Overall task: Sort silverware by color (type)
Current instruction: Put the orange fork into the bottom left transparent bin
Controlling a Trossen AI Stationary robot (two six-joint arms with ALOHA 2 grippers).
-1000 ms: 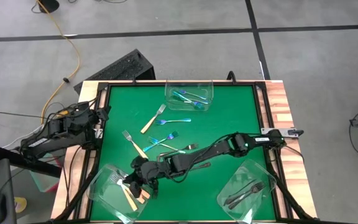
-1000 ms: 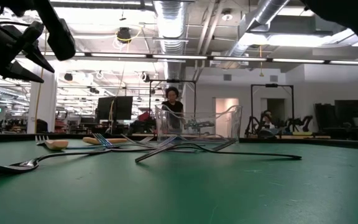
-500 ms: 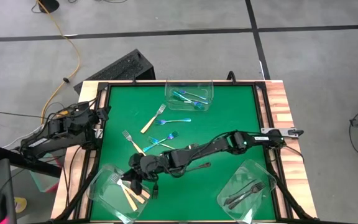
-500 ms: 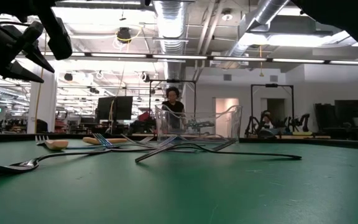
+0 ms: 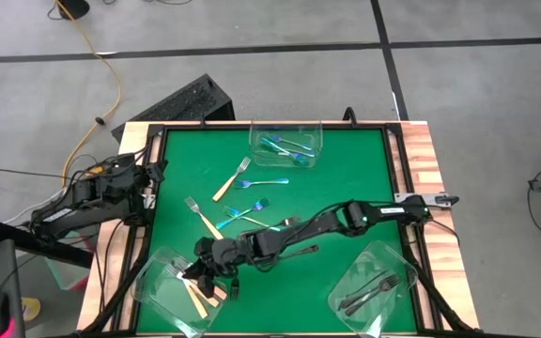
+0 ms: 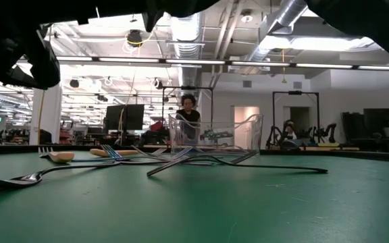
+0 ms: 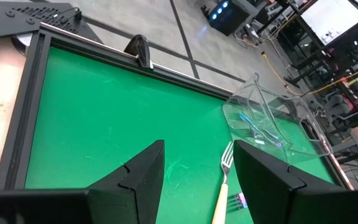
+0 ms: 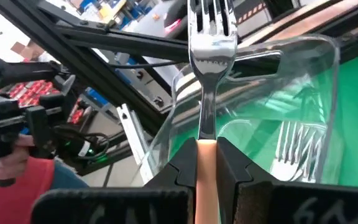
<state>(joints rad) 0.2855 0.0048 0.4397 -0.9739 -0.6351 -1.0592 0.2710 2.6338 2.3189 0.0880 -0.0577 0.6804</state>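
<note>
The robot's right gripper needs to release the tan-handled fork next to the other tan-handled forks in the near clear tub (image 5: 206, 287).
My right gripper (image 5: 198, 273) reaches across the green table to the clear tub (image 5: 158, 293) at the near left and is shut on a tan-handled fork (image 8: 207, 74). Inside that tub lie tan-handled forks (image 5: 195, 299), one showing in the right wrist view (image 8: 288, 146). More silverware lies loose mid-table: tan-handled forks (image 5: 231, 178) (image 5: 202, 217) and blue-handled ones (image 5: 272, 183) (image 5: 252, 207). My left gripper (image 7: 197, 180) waits open at the table's left edge (image 5: 144, 183). My right gripper pinches the fork's tan handle (image 8: 205, 155) between its two fingers (image 8: 182, 165). The fork runs on along the fingers, its metal tines (image 8: 211, 18) pointing away from the gripper. The fingers come nearly level from the table's right. The fork is lifted clear over the near-left tub's rim (image 8: 253, 53).
A far tub (image 5: 286, 143) holds blue-handled forks, and a near-right tub (image 5: 374, 286) holds dark metal forks. A dark fork (image 5: 294, 252) lies under my right arm. Black rails and a wooden border (image 5: 421, 169) frame the table. People and equipment show in the room beyond.
My right gripper has sunk a little toward the near-left tub and rolled slightly, with the tan-handled fork still held.
</note>
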